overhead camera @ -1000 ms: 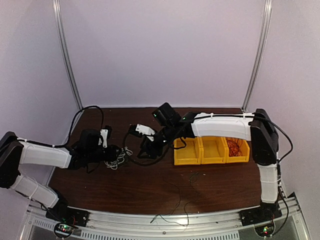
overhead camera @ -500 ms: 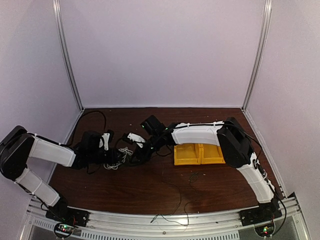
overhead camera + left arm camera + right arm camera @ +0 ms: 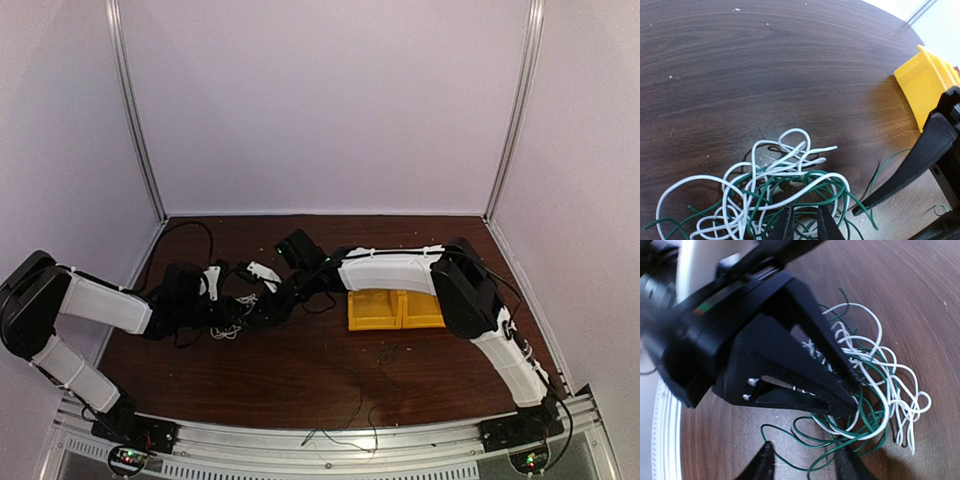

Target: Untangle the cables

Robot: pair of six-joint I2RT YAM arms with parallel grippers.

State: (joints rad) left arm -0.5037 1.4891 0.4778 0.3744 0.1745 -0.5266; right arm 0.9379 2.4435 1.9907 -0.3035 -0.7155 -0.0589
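My left gripper is pinching pieces of green and white cable together inside the tangle, so next my right gripper grabs the green loops sticking out (image 3: pixel 821 457) and lifts the tangle clear.
The cables (image 3: pixel 771 186) are a tangle of thin white and green wires on the dark wooden table, left of centre in the top view (image 3: pixel 236 322). My left gripper (image 3: pixel 804 226) sits in the near side of the tangle, its fingers drawn close with green and white strands pinched between them. In the right wrist view its tips (image 3: pixel 856 399) meet inside the bundle (image 3: pixel 880 370). My right gripper (image 3: pixel 805 467) hovers just beside it, open, and green loops lie in the gap between its fingers. In the top view both grippers, left (image 3: pixel 228 305) and right (image 3: pixel 262 305), crowd over the bundle.
Yellow bins (image 3: pixel 395 308) stand right of the bundle; one corner (image 3: pixel 925 85) shows in the left wrist view behind my right gripper's black finger (image 3: pixel 920 155). Loose thin dark wires (image 3: pixel 352 392) lie toward the table's front edge.
The right arm has swung left to the bundle and now covers the rightmost bin. The left gripper's fingers have closed in on the tangle.
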